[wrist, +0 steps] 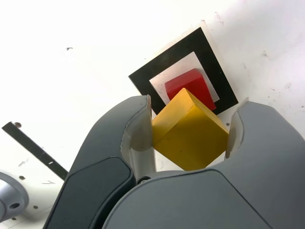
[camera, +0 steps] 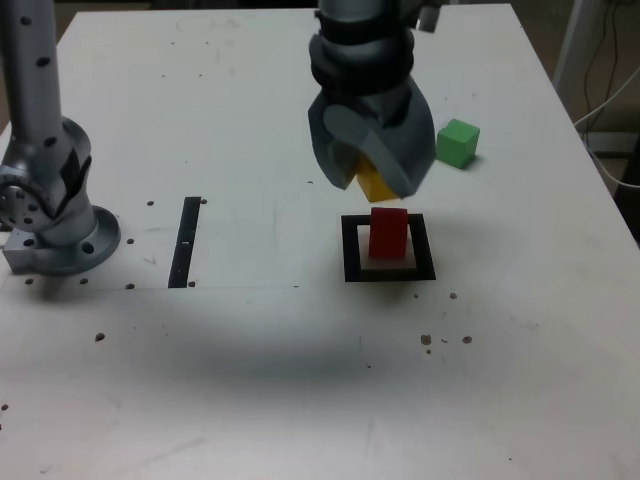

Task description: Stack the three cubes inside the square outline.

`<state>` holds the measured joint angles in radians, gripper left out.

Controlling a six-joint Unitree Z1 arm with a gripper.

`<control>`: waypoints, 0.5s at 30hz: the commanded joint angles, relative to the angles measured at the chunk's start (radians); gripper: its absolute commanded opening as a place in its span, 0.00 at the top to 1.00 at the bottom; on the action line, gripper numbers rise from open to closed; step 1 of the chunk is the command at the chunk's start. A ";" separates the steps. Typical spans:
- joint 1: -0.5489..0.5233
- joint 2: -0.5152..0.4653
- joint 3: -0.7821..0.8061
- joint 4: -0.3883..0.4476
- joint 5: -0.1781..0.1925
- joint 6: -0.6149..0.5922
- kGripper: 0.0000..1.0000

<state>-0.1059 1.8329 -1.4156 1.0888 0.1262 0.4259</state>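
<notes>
My gripper will put the yellow cube down on top of the red cube [camera: 388,209] [wrist: 194,113].
The red cube [camera: 389,232] [wrist: 190,86] stands inside the square outline [camera: 350,262] [wrist: 145,78], on its pale centre. My gripper [camera: 372,178] [wrist: 189,129] hangs just above and slightly behind it, shut on the yellow cube [camera: 375,184] [wrist: 189,131], which is held between the two jaws by opposite corners, well clear of the table. The green cube [camera: 458,143] sits on the table to the exterior view's right of the gripper, farther back. It does not appear in the wrist view.
A thin black strip [camera: 186,241] [wrist: 33,148] lies on the white table [camera: 250,380] at the exterior view's left of the outline. The arm's grey base [camera: 45,210] stands at the far left. Cables hang beyond the table's right edge.
</notes>
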 commanded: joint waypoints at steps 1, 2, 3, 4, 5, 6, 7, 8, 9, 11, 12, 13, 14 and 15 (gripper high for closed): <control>-0.006 0.019 -0.010 -0.007 -0.009 -0.002 0.61; -0.007 0.024 -0.012 -0.009 -0.012 -0.002 0.61; -0.009 0.027 -0.012 -0.011 -0.014 -0.003 0.61; -0.010 0.029 -0.011 -0.014 -0.015 -0.003 0.61; -0.010 0.029 -0.008 -0.017 -0.016 -0.003 0.61; -0.011 0.029 -0.004 -0.022 -0.016 -0.003 0.61; -0.011 0.029 0.001 -0.028 -0.016 -0.003 0.61; -0.011 0.028 0.006 -0.033 -0.016 -0.003 0.61; -0.011 0.028 0.010 -0.039 -0.015 -0.003 0.61; -0.011 0.027 0.016 -0.046 -0.014 -0.003 0.61; -0.011 0.028 0.018 -0.047 -0.013 -0.003 0.61; -0.011 0.028 0.019 -0.048 -0.012 -0.003 0.61; -0.011 0.029 0.020 -0.049 -0.011 -0.003 0.61; -0.011 0.031 0.021 -0.050 -0.010 -0.003 0.61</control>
<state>-0.1148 1.8595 -1.3955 1.0419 0.1135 0.4250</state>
